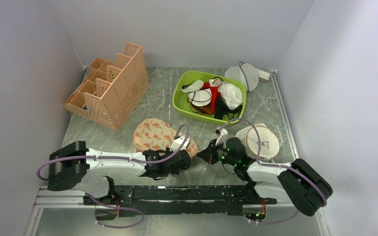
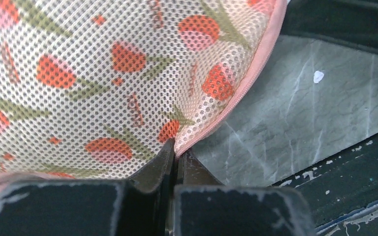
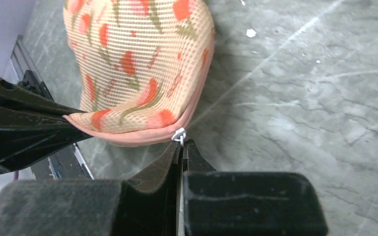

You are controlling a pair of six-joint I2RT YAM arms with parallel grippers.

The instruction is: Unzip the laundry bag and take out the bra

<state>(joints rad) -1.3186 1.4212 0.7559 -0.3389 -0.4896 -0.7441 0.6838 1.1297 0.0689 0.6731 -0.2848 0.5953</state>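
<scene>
Next, my left gripper takes the mesh (image 3: 163,117) close beside the zipper pull first, because the bag's pink edge bows from my left gripper to the zipper pull.
The laundry bag (image 1: 155,135) is a beige mesh pouch with red-and-green print and pink trim, lying flat in front of the arms. My left gripper (image 2: 176,150) is shut on the bag's pink edge (image 2: 211,118) at its near end. My right gripper (image 3: 182,145) is shut on the small white zipper pull (image 3: 179,135) at the bag's near right edge (image 3: 142,135). The left gripper's black fingers (image 3: 24,118) show at the left of the right wrist view, holding the bag's corner. The zip looks closed. No black bra shows outside the bag.
A peach desk organiser (image 1: 109,86) stands at the back left. A green bin (image 1: 183,83) with mixed garments sits at the back centre. A round white mesh pouch (image 1: 242,74) leans behind it. A round beige mesh disc (image 1: 262,140) lies by the right arm.
</scene>
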